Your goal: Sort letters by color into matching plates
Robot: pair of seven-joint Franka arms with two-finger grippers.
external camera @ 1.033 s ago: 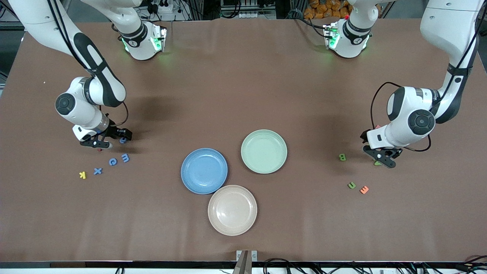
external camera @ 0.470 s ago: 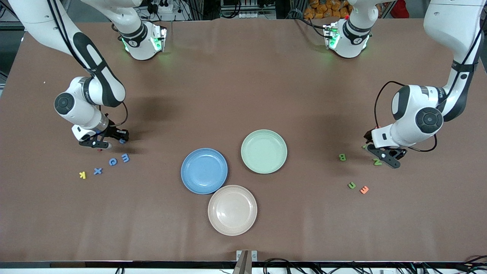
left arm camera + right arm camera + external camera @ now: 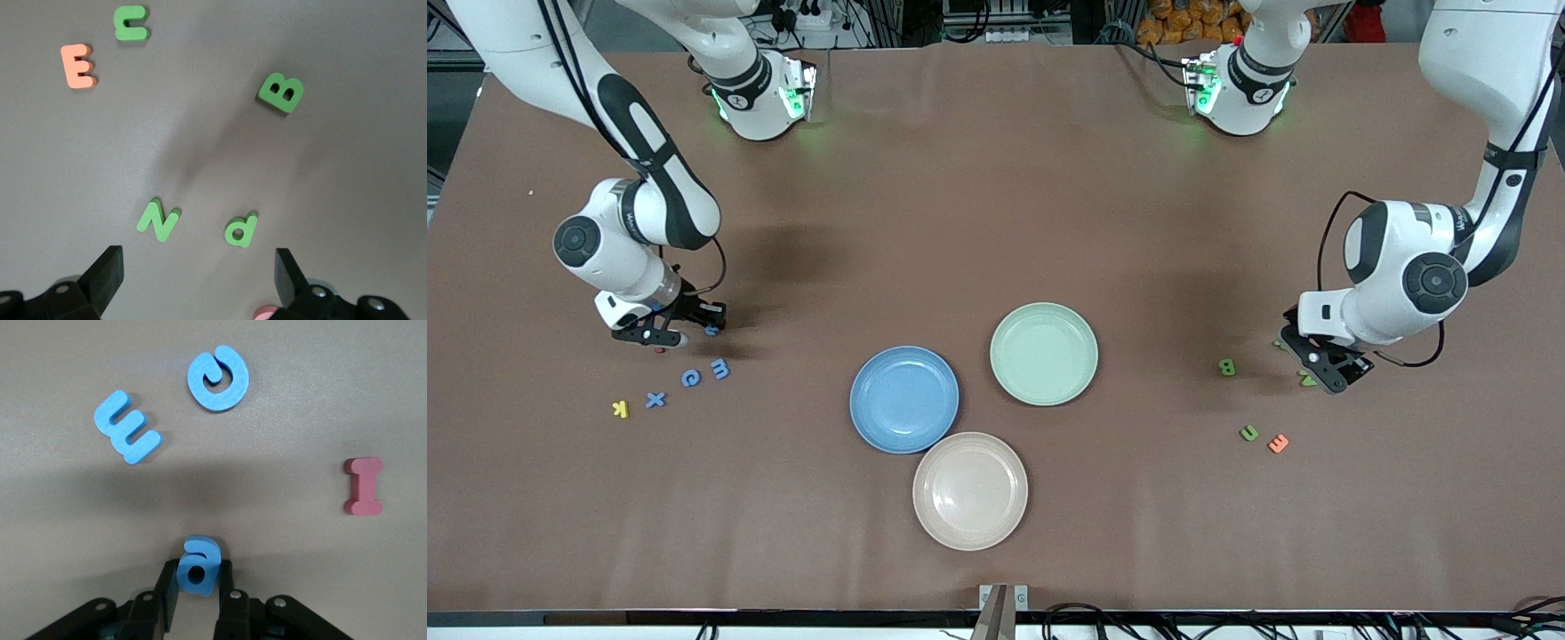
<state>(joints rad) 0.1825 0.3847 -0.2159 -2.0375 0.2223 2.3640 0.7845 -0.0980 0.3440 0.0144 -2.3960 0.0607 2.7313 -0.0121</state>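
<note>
I should release the small blue letter near the middle of the blue plate [image 3: 910, 404] with my right gripper.
My right gripper [image 3: 701, 325] [image 3: 198, 573] is shut on a small blue letter [image 3: 199, 564] [image 3: 711, 330], low at the table near the right arm's end. Blue letters E [image 3: 127, 437], G [image 3: 218, 378] and X [image 3: 655, 400] lie close by, nearer the front camera. My left gripper [image 3: 1320, 364] [image 3: 199, 270] hangs open over green letters N [image 3: 158, 221] and d [image 3: 241, 230], touching neither. Green B [image 3: 281, 92] and a green C-shaped letter [image 3: 131, 24] lie farther off. The blue plate [image 3: 904, 399] and the mint green plate [image 3: 1044, 354] sit side by side mid-table, both bare.
A beige plate [image 3: 970, 491] touches the blue one, nearer the front camera. A red I [image 3: 364, 486] and a yellow K [image 3: 620, 409] lie among the blue letters. An orange E [image 3: 78, 65] lies beside the green C-shaped letter, and something pink [image 3: 267, 312] shows by the left fingers.
My right gripper's fingers have closed onto the blue letter. The left gripper has shifted slightly toward the left arm's end of the table, staying open.
</note>
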